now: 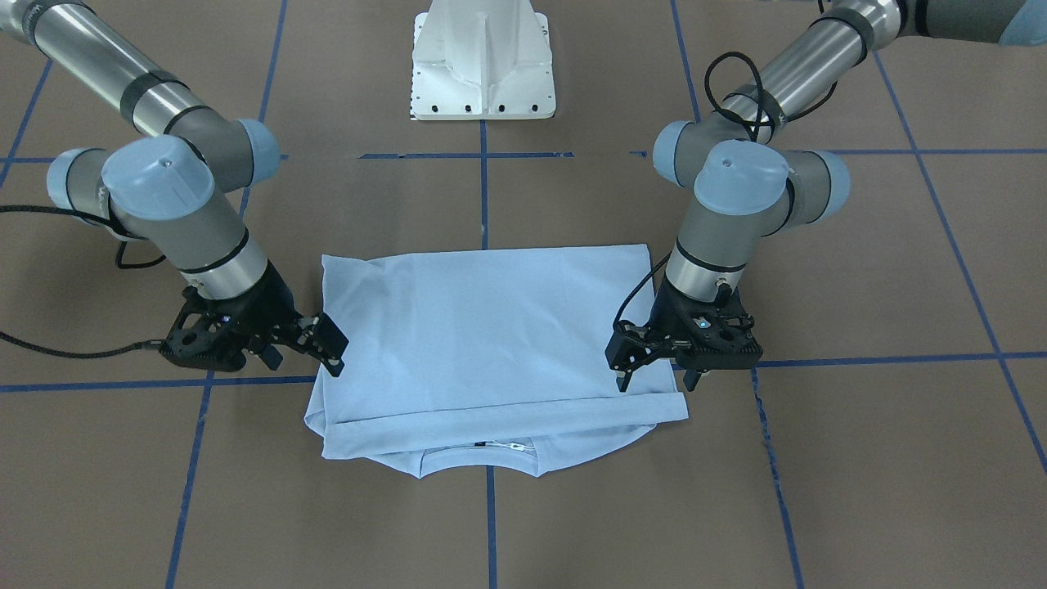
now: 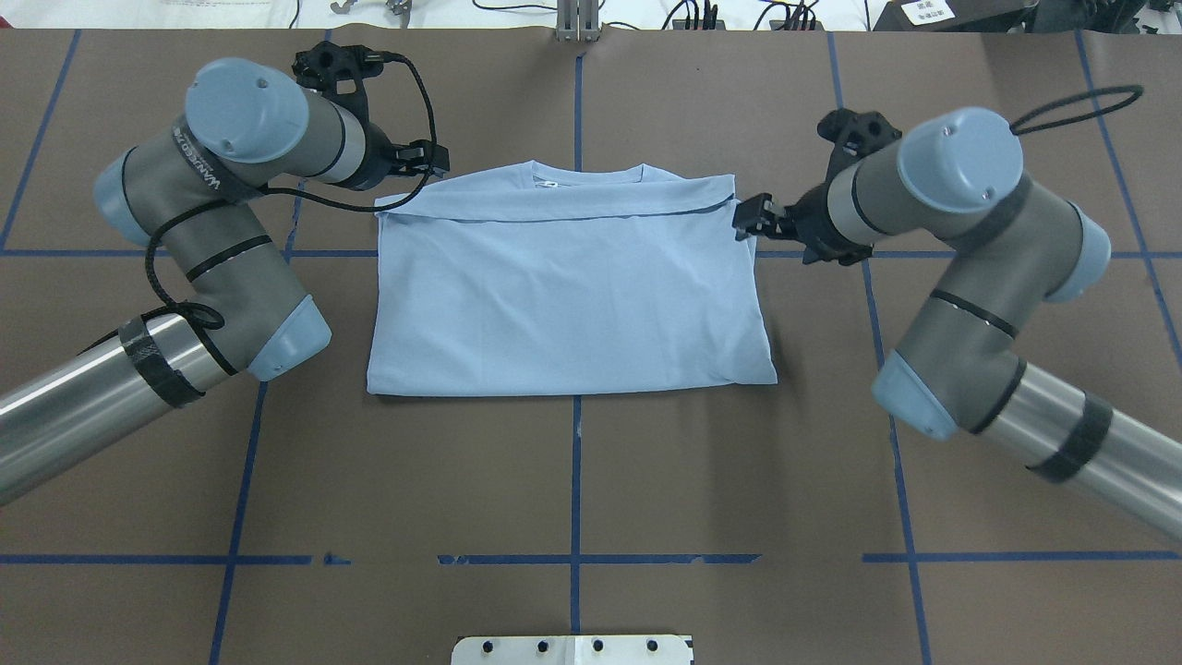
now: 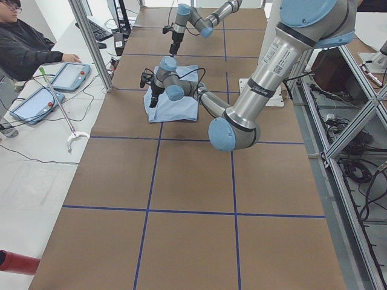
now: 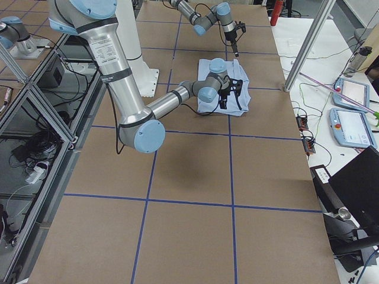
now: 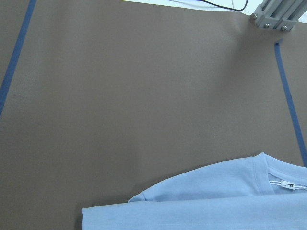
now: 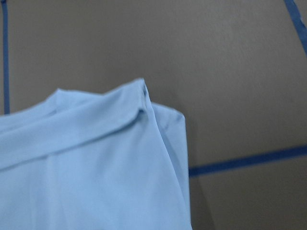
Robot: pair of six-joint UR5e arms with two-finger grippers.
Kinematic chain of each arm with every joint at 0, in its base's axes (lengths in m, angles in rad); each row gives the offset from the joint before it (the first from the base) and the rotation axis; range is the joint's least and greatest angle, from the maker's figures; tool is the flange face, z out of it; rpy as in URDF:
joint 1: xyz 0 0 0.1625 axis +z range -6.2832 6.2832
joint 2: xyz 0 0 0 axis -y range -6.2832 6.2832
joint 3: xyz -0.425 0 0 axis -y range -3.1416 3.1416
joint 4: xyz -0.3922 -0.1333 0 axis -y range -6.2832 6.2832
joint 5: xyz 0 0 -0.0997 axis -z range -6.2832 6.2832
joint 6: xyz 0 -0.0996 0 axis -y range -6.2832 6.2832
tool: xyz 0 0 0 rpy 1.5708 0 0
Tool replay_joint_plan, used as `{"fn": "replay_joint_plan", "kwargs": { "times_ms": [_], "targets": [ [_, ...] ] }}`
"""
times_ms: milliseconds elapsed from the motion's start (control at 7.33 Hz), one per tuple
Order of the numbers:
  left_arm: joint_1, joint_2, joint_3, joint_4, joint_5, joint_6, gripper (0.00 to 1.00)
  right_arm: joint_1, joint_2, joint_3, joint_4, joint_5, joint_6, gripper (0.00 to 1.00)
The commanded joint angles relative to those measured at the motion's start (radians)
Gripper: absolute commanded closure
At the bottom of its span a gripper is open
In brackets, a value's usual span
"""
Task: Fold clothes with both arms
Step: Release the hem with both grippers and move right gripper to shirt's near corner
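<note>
My right gripper needs to move away from the collar side and close on the light blue T-shirt's near corner [image 1: 333, 261], on its own side, toward the white pedestal base.
The light blue T-shirt [image 1: 491, 327] [image 2: 563, 296] lies folded flat on the brown table. Its hem is laid over near the collar and label [image 1: 491, 446] [image 5: 288, 184], which face away from the robot. My left gripper [image 1: 658, 378] [image 2: 434, 159] hovers at the shirt's far left corner, fingers spread, holding nothing. My right gripper [image 1: 303, 353] [image 2: 750, 220] sits just beside the far right corner, open and clear of the cloth. The right wrist view shows that folded corner [image 6: 144, 96] lying free. No chest print is visible.
The white pedestal base [image 1: 483, 65] stands behind the shirt on the robot's side. Blue tape lines [image 2: 574, 480] grid the table. A person [image 3: 24, 42] sits at a side desk with tablets [image 3: 69, 75]. An aluminium frame post [image 5: 276, 17] stands at the far edge.
</note>
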Motion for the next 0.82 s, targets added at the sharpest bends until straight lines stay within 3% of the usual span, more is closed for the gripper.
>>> {"fn": "replay_joint_plan", "kwargs": {
  "times_ms": [0,273,546,682],
  "targets": [
    [-0.001,0.05,-0.091,0.004,-0.004,-0.001,0.0,-0.123,-0.138,0.148,-0.034,-0.052,0.032,0.0],
    [0.001,0.053,-0.096,0.002,-0.004,-0.001,0.0,-0.214,-0.139,0.124,-0.039,-0.126,0.034,0.0],
    [0.001,0.053,-0.096,0.002,-0.003,-0.001,0.0,-0.219,-0.119,0.091,-0.039,-0.131,0.028,0.01],
    [0.001,0.053,-0.096,0.002,-0.003,-0.001,0.0,-0.217,-0.093,0.067,-0.039,-0.132,0.028,0.07]
  ]
}}
